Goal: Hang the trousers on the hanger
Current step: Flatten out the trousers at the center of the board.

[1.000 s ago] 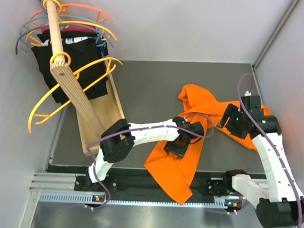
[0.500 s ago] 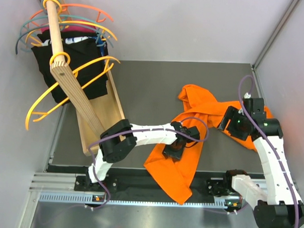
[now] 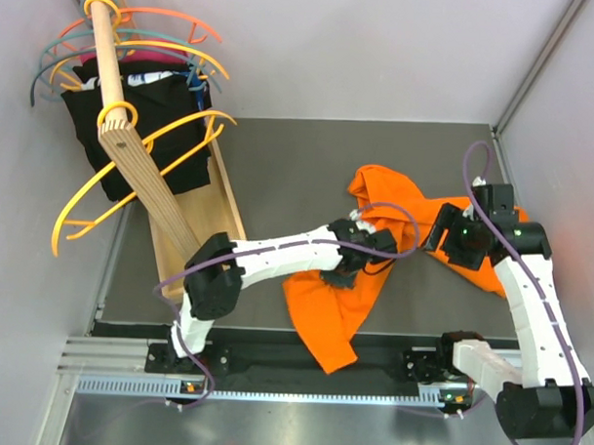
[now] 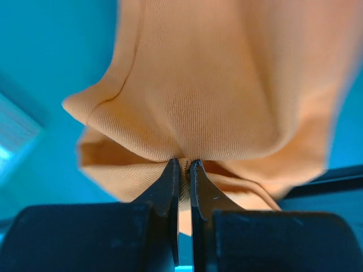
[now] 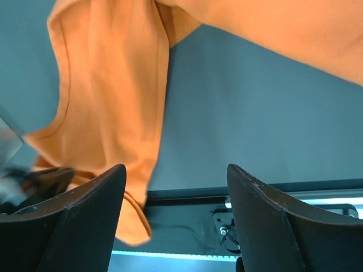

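I should release the orange trousers' fold from my left gripper on the dark table (image 3: pixel 310 291) near the base tray, by the table's near edge.
The orange trousers (image 3: pixel 379 198) lie crumpled across the middle and right of the dark table. One leg runs toward the near edge (image 3: pixel 331 321). My left gripper (image 3: pixel 350 272) is shut on a fold of them; the left wrist view shows the cloth (image 4: pixel 215 85) pinched between the closed tips (image 4: pixel 185 164). My right gripper (image 3: pixel 441 237) is open and empty, hovering above the trousers' right part (image 5: pixel 108 85); its jaws (image 5: pixel 176 170) stand wide apart. The amber-yellow hanger (image 3: pixel 188 119) hangs by its ring on the wooden pole at far left.
A wooden rack (image 3: pixel 147 183) with a slanted pole and a long base tray (image 3: pixel 220 195) stands at left. It carries black garments (image 3: pixel 145 95) and coral and teal hangers (image 3: pixel 172 18). Grey walls close in on the sides. A metal rail (image 3: pixel 272 388) runs along the near edge.
My left gripper has moved away from the near edge and up with the cloth in it, drawing the near leg back and bunching it. The right gripper has barely moved.
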Available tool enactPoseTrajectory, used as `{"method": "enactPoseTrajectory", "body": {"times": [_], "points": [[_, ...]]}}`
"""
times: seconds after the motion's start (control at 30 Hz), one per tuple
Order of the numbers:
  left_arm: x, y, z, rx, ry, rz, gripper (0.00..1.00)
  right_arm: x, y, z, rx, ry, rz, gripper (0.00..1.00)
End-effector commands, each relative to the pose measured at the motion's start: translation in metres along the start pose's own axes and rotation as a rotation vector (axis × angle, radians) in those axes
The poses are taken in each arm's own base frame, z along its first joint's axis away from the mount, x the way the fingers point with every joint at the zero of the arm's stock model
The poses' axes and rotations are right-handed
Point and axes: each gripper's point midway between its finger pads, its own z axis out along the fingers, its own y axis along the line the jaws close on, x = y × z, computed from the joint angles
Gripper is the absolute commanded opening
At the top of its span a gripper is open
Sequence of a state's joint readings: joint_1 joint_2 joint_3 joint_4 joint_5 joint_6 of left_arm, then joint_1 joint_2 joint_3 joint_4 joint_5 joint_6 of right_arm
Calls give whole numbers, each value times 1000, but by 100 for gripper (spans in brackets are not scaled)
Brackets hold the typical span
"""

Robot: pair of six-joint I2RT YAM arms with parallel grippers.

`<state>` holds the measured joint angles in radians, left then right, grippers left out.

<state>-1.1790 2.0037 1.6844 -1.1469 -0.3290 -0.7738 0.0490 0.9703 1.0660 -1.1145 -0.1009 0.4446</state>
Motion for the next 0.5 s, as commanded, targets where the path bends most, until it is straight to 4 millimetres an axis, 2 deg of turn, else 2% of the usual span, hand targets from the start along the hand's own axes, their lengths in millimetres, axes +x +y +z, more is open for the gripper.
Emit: {"method": "enactPoseTrajectory", "body": {"times": [0.0,0.03,0.1,0.13,0.27,0.4,0.43,0.47], "points": [[-47,50,-73,-49,-184,-7,0,-33,16,-13,-40,-70,-9,73],[-47,53,-78,-21,-178,-23,0,-39,19,-14,-42,-70,-10,74],[-53,55,-73,30,-168,-56,0,-44,21,-15,-41,-75,-10,75],[-49,57,-72,46,-152,-63,0,-48,23,-17,-44,-84,-6,75],[-55,62,-72,78,-175,-79,0,-49,30,-12,-68,-51,2,77],[-50,62,-51,123,-116,-94,0,-47,37,-8,-105,-29,13,77],[-43,62,-40,117,-89,-82,0,-47,37,-8,-105,-29,13,78],[-43,55,-34,148,-85,-76,0,-47,37,-7,-105,-25,14,78]]}}
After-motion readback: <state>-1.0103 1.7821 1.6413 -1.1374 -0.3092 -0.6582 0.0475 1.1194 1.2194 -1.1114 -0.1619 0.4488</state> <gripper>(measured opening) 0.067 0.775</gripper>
